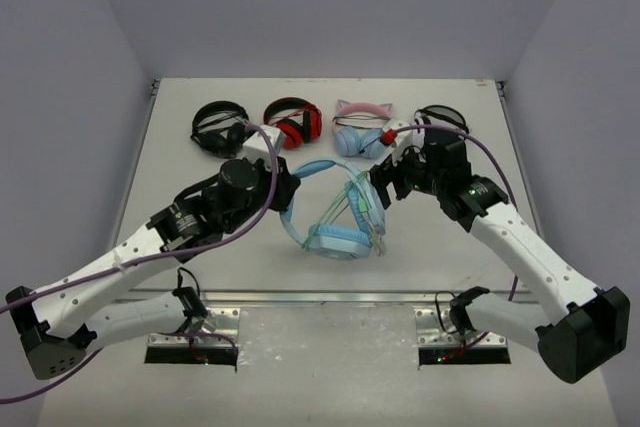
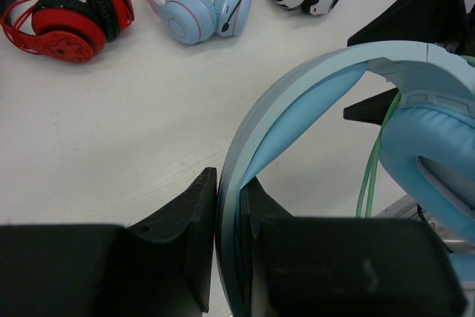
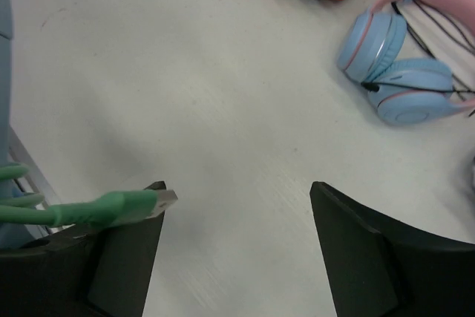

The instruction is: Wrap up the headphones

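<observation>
Next, my left gripper lets go of the light-blue headphones on the bare table (image 1: 362,208) (image 2: 227,133) just in front of the cat-eared blue pair.
The light-blue headphones (image 1: 335,232) are held in the air above the table's middle, headband (image 1: 312,168) raised. My left gripper (image 1: 288,195) is shut on the headband (image 2: 297,102), which is pinched between both fingers (image 2: 178,228). A padded blue cup (image 2: 438,146) and strands of the pale-green cable (image 2: 369,176) show at the right of the left wrist view. My right gripper (image 1: 383,182) is just right of the headphones, open and empty (image 3: 237,191). The cable's green plug (image 3: 126,208) with its metal tip lies against the left finger (image 3: 141,250), not pinched. Cable loops (image 1: 352,202) cross the headphones.
A row at the back holds a black pair (image 1: 220,127), a red-and-black pair (image 1: 292,122), a blue pair with pink cat ears (image 1: 358,129) and a white-and-black pair (image 1: 440,119) partly behind my right arm. The table's front edge (image 1: 330,295) is near.
</observation>
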